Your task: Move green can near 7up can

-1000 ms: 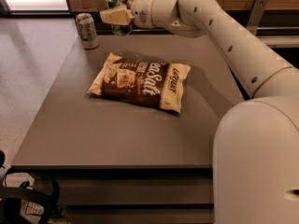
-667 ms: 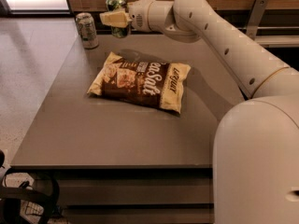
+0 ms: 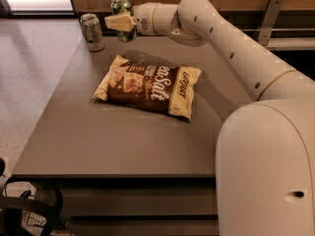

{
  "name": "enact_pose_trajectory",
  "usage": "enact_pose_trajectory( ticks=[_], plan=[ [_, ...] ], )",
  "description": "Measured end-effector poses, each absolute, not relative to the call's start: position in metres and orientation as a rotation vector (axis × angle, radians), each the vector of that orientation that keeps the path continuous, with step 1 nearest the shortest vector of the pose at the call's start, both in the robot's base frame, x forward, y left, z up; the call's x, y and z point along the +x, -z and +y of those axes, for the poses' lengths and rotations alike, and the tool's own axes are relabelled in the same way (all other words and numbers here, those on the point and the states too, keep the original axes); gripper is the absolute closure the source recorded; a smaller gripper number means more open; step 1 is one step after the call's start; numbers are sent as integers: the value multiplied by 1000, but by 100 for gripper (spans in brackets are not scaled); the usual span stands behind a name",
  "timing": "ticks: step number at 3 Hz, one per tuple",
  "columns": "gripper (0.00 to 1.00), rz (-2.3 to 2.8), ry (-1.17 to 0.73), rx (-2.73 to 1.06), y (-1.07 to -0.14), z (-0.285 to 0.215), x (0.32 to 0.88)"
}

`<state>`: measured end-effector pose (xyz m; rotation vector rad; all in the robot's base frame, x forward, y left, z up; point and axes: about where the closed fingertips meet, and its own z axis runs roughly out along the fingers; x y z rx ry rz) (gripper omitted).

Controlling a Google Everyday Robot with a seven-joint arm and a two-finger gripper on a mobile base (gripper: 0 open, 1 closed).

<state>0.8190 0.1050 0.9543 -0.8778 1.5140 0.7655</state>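
I should set the green can down and let go of it with my gripper on the table (image 3: 114, 52) beside the 7up can, just behind the chip bag.
The green can (image 3: 121, 7) has a dark green mottled side and a silver top. My gripper (image 3: 119, 22) is shut on the green can and holds it upright at the table's far left, its middle hidden behind the fingers. The 7up can (image 3: 92, 32), pale silvery-white, stands upright on the table's far left corner, just left of the gripper and a short gap from the green can. My arm reaches in from the right across the back of the table.
A brown and yellow chip bag (image 3: 149, 84) lies flat in the middle of the grey table (image 3: 113, 141). A wooden wall runs behind the table. The table's left edge drops to a pale floor (image 3: 29, 73). My white upper arm fills the lower right.
My gripper has carried the green can a little to the left, closer to the 7up can. The 7up can and the chip bag have not moved.
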Motion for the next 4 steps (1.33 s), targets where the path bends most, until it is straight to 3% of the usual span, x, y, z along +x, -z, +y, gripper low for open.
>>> enact_pose_trajectory(
  ticks=[4],
  plan=[
    [100,1478,-812,-784,-866,147,863]
  ],
)
